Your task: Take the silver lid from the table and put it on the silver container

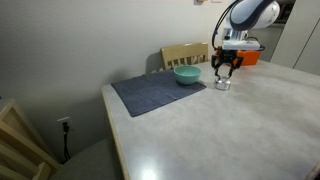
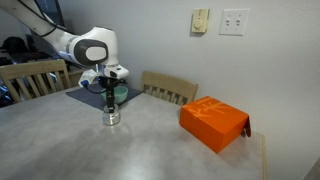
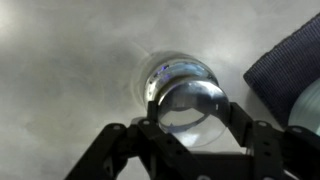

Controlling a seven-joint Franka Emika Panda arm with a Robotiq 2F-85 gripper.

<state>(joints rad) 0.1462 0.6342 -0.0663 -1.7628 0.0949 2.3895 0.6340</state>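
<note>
My gripper has the silver lid. It will release the lid on the open top of the silver container (image 1: 225, 81) (image 3: 186, 98), near the teal bowl.
My gripper (image 3: 190, 118) is shut on the silver lid (image 3: 190, 105), a round shiny disc held between both fingers. The lid hangs directly over the silver container (image 3: 170, 72), whose rim shows just behind it on the grey table. In both exterior views the gripper (image 1: 222, 72) (image 2: 109, 98) stands straight above the small metal pot (image 1: 222, 84) (image 2: 111, 118), very close to its top. From these views I cannot tell whether the lid touches the rim.
A teal bowl (image 1: 187, 75) (image 2: 118, 92) sits on a dark blue-grey mat (image 1: 155, 94) (image 3: 290, 60) beside the pot. An orange box (image 2: 213, 123) (image 1: 248, 57) lies on the table. Wooden chairs (image 2: 168, 88) stand at the table's edges.
</note>
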